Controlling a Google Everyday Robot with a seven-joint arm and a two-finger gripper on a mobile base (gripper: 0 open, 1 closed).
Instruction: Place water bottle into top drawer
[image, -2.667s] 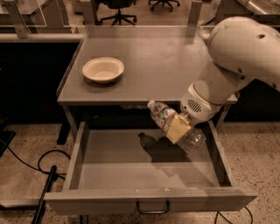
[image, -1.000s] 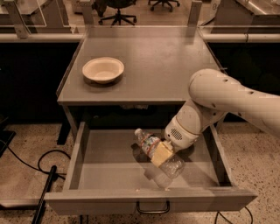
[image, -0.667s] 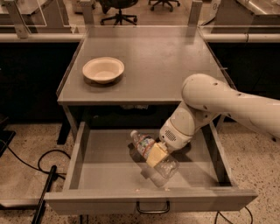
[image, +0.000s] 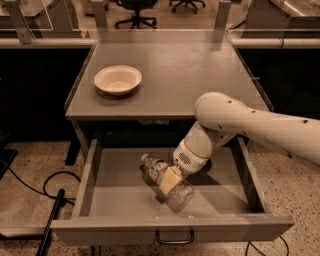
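I should let go of the water bottle with my gripper on the middle of the drawer's bottom (image: 164, 187), behind the dark wire handle.
The top drawer (image: 115, 207) is pulled wide open under the grey table; its dark wire handle (image: 174, 238) shows at the front centre. My gripper (image: 170, 181) reaches down into the drawer and is shut on the water bottle (image: 165, 182). The bottle is clear and crinkled, with a white cap pointing back-left and a coloured label band. It lies tilted, low over the drawer floor near the middle. I cannot tell whether it touches the floor.
A white shallow bowl (image: 118, 80) sits on the grey table top (image: 190, 65) at the left. My white arm (image: 260, 125) comes in from the right over the drawer's right side. A black cable (image: 50, 220) lies on the speckled floor at the left. Office chairs stand far behind.
My gripper has moved down and to the left with the bottle, from the drawer's back right edge to low over the middle of the drawer.
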